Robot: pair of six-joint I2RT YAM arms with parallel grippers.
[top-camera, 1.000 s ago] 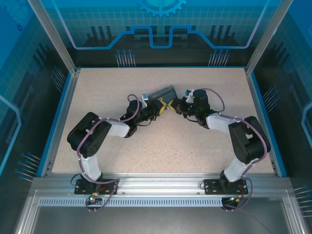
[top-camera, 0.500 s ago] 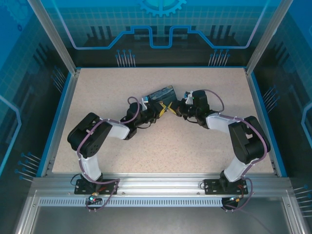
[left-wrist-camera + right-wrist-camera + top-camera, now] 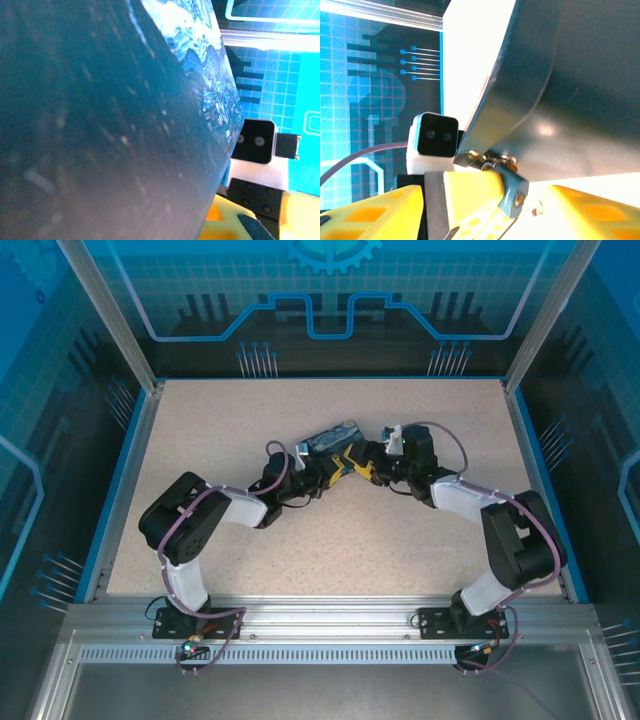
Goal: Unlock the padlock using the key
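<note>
My right gripper should back off from beside the padlock, where it is rolled onto its side, then roll level and take the key (image 3: 537,209) from above.
The dark blue box with swirly print (image 3: 335,437) sits tilted between both grippers at mid-table. In the right wrist view its metal hasp (image 3: 485,158) carries the small blue padlock (image 3: 514,192), which hangs below the box edge. My right gripper (image 3: 485,202) is open, its yellow fingers (image 3: 370,212) wide on either side of the padlock. A yellow finger of the left gripper (image 3: 472,192) touches the padlock's left side. The left gripper (image 3: 327,472) is right at the box's front side (image 3: 100,125), its yellow jaws in view. I cannot make out the key.
The left wrist's camera housing (image 3: 434,136) faces the right gripper closely. The right gripper (image 3: 358,466) and its wrist (image 3: 256,145) crowd the box's front corner. Speckled tabletop (image 3: 330,540) lies open in front; blue frame rails (image 3: 128,480) edge it.
The box has turned and tipped so its printed top shows more. The right arm has moved slightly right. The left gripper has shifted slightly right.
</note>
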